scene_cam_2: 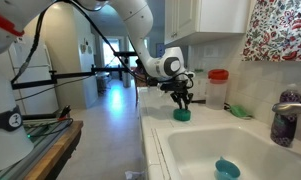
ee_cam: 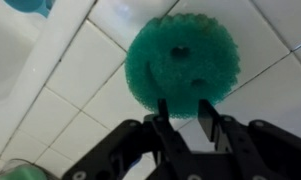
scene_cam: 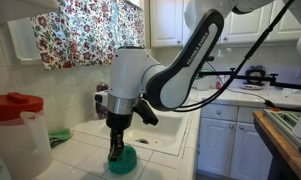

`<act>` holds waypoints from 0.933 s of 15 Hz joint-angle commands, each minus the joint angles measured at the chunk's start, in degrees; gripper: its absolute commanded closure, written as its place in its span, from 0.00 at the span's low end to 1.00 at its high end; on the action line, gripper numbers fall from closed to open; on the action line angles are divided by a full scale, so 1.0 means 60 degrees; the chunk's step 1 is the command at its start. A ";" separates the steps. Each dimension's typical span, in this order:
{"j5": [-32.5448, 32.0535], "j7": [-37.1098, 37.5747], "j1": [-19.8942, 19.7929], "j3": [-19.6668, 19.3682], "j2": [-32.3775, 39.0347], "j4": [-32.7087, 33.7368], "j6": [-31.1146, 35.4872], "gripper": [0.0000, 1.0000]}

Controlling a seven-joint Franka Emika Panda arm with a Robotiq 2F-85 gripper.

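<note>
Tile shows between my open fingers over the scrubber's near edge; next I keep them apart, move farther in and pinch the scrubber closer to its middle (ee_cam: 197,85).
A round teal-green scrubber (ee_cam: 180,55) lies flat on the white tiled counter (ee_cam: 80,110), by the sink's edge. In the wrist view my gripper (ee_cam: 182,108) comes in from the bottom, its two dark fingers (ee_cam: 162,112) a little apart over the scrubber's near edge. That edge and bare tile show in the gap, and the fingers do not pinch it. In both exterior views the gripper (scene_cam: 116,150) (scene_cam_2: 181,103) points straight down onto the scrubber (scene_cam: 121,161) (scene_cam_2: 181,115).
A sink (scene_cam_2: 205,150) with a small teal object (scene_cam_2: 226,168) in it lies beside the counter, with a faucet (scene_cam_2: 290,105) behind. A clear jug with a red lid (scene_cam: 15,130) and a green cloth (scene_cam: 58,135) sit against the wall. A floral curtain (scene_cam: 85,30) hangs above.
</note>
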 commanded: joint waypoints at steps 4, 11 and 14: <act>0.0147 0.0106 -0.0054 -0.0041 -0.0698 -0.1102 -0.0040 0.43; 0.0544 0.0099 -0.0404 0.0168 -0.0413 -0.1064 0.0056 0.70; 0.0854 -0.0126 -0.0748 0.0429 -0.0262 -0.0965 0.0120 0.91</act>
